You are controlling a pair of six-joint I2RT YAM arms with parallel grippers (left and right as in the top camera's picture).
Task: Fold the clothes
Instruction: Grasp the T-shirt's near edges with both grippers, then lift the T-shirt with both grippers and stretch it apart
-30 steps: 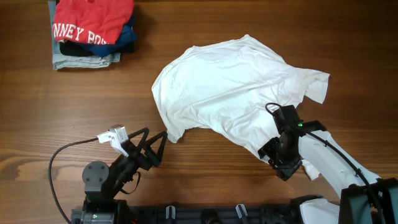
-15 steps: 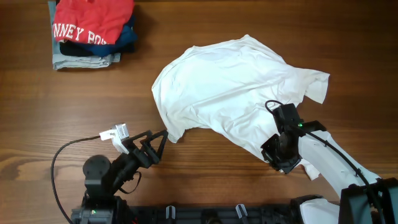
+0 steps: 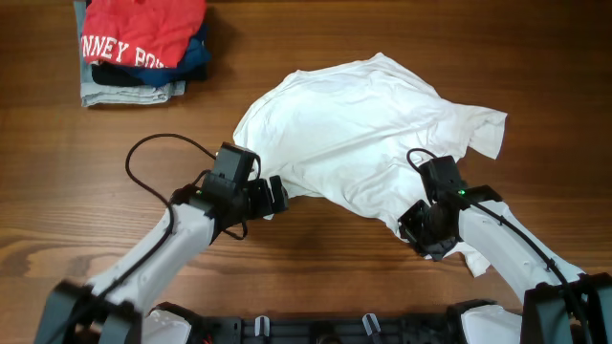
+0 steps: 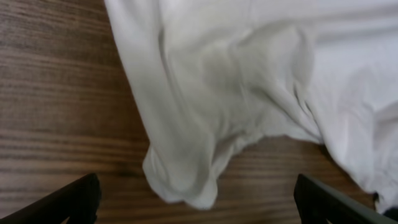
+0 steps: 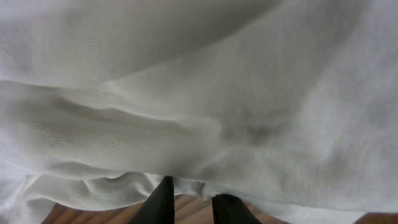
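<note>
The white T-shirt is lying crumpled with its lower corner bunched up, so next my left gripper should pinch that corner (image 4: 185, 171) and help lift the T-shirt open before any folding.
The white T-shirt (image 3: 354, 134) lies crumpled on the wooden table (image 3: 76, 172), right of centre. My left gripper (image 3: 271, 196) is open at its lower left corner. In the left wrist view the two fingers stand wide apart (image 4: 196, 190) with the bunched corner of the T-shirt (image 4: 186, 168) between them, untouched. My right gripper (image 3: 423, 234) sits at the lower right hem. In the right wrist view its fingers (image 5: 189, 193) are nearly together at the edge of the T-shirt (image 5: 205, 93), which fills the view. No tag or striped patch shows.
A stack of folded garments stands at the back left: a red one with white lettering (image 3: 143, 33) on top, a navy one (image 3: 198, 53) and a pale blue one (image 3: 124, 93) under it. A black cable (image 3: 153, 143) loops behind my left arm.
My left arm swung down from the front edge and forward to the shirt's lower left corner, gripper open. My right gripper crept slightly up and left along the hem.
</note>
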